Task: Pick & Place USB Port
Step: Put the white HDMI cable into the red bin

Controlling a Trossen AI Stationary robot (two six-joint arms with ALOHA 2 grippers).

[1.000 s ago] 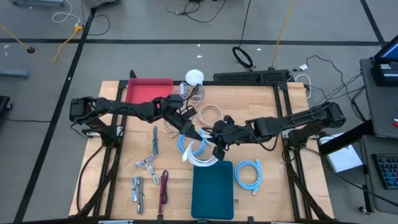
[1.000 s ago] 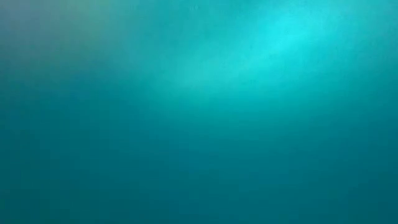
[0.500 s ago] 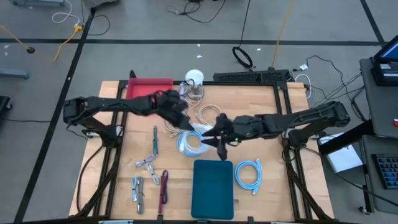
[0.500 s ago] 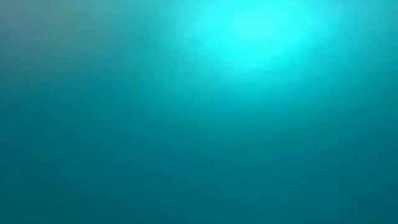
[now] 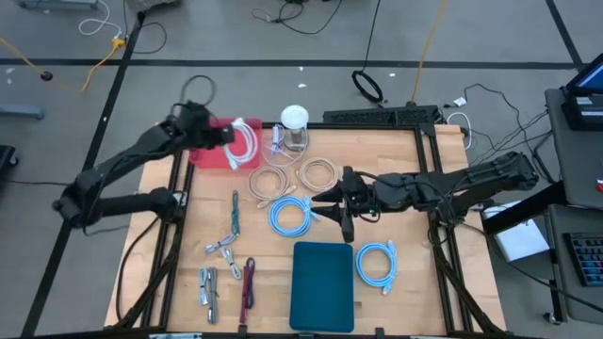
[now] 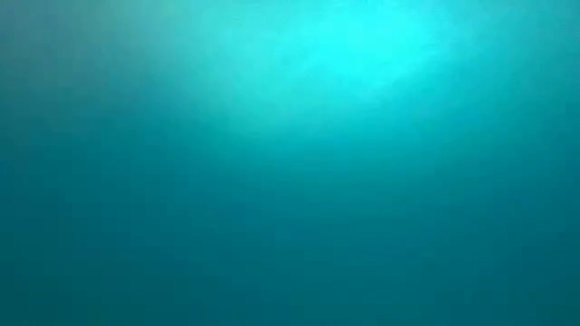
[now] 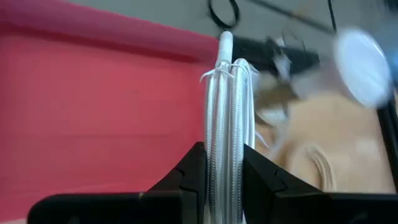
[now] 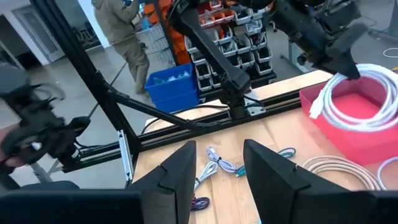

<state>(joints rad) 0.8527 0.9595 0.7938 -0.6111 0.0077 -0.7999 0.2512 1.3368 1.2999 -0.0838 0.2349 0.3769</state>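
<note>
My left gripper needs to let go of the white coiled cable inside the red tray (image 5: 236, 146) (image 7: 146, 130), toward the side that faces the white round object. The cable is now held over that tray.
A white coiled cable (image 5: 243, 143) is bound with a white tie (image 7: 214, 73). My left gripper (image 5: 229, 139) is shut on it over the red tray (image 5: 209, 146) at the table's far left. My right gripper (image 5: 332, 211) is open at the table's middle, right beside a blue coiled cable (image 5: 290, 215) that lies flat on the wood. The right wrist view shows the white coil (image 8: 367, 93) over the red tray (image 8: 348, 134). The low view is filled with plain teal and shows nothing. My left gripper pinches the white coil's bundled strands (image 7: 225, 124) between its two fingers (image 7: 194, 168), several strands together. The fingers lie across the strands and come at them from the table's left side. The coil stands edge-on over the red tray; whether it touches the tray I cannot tell.
Two beige cable coils (image 5: 273, 179) (image 5: 317, 172) lie beyond the blue one. A second blue coil (image 5: 376, 261) and a teal box (image 5: 322, 284) sit near the front edge. Short bundled cables (image 5: 221, 247) (image 5: 207, 287) lie front left. A white round object (image 5: 295, 118) stands at the far edge.
My left gripper has lifted the white coil off the table's middle and carried it far and left, over the red tray. The blue coil that lay beside it stays on the wood. My right gripper has stayed near the middle, shifting only slightly.
</note>
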